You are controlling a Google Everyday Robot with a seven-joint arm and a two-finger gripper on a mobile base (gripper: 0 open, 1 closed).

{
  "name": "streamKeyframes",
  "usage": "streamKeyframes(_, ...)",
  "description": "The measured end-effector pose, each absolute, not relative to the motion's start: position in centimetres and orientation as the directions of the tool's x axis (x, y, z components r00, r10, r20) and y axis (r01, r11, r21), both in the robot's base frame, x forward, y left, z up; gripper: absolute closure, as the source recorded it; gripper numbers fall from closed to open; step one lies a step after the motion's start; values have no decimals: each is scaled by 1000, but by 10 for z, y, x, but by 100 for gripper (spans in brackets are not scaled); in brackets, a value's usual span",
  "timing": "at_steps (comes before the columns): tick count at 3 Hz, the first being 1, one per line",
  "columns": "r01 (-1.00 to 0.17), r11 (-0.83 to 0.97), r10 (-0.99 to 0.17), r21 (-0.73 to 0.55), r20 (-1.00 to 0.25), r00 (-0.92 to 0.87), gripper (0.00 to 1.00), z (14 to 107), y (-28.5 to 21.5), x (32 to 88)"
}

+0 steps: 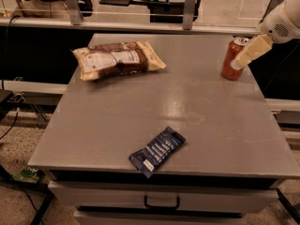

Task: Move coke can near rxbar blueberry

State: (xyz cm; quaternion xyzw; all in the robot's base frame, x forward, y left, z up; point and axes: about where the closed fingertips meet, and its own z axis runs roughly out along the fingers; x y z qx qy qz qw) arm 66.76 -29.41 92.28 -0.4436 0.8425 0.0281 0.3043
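Note:
I need to close my gripper around the top half of the coke can (238, 50), the red can near the edge of the table.
The coke can (231, 60) stands upright near the right edge of the grey table (187, 102), towards the back. The rxbar blueberry (157, 151), a dark blue wrapper with white lettering, lies flat near the table's front edge, slightly right of centre and far from the can. My gripper (243, 57) comes in from the upper right on a white arm. Its cream-coloured finger (252, 50) points down-left and overlaps the can's right side. I cannot tell whether it touches the can.
A tan-and-brown snack bag (117, 59) lies at the back left of the table. A drawer handle (161, 203) sits below the front edge. Metal rails and frames (190, 3) stand behind the table.

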Motion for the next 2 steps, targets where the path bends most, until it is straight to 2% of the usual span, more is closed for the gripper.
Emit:
streamKeyframes(1, -763, 616, -716, -198, -546, -436, 0, 911, -293, 681)
streamKeyframes(2, -765, 617, -712, -182, -543, -445, 18, 904, -289, 687)
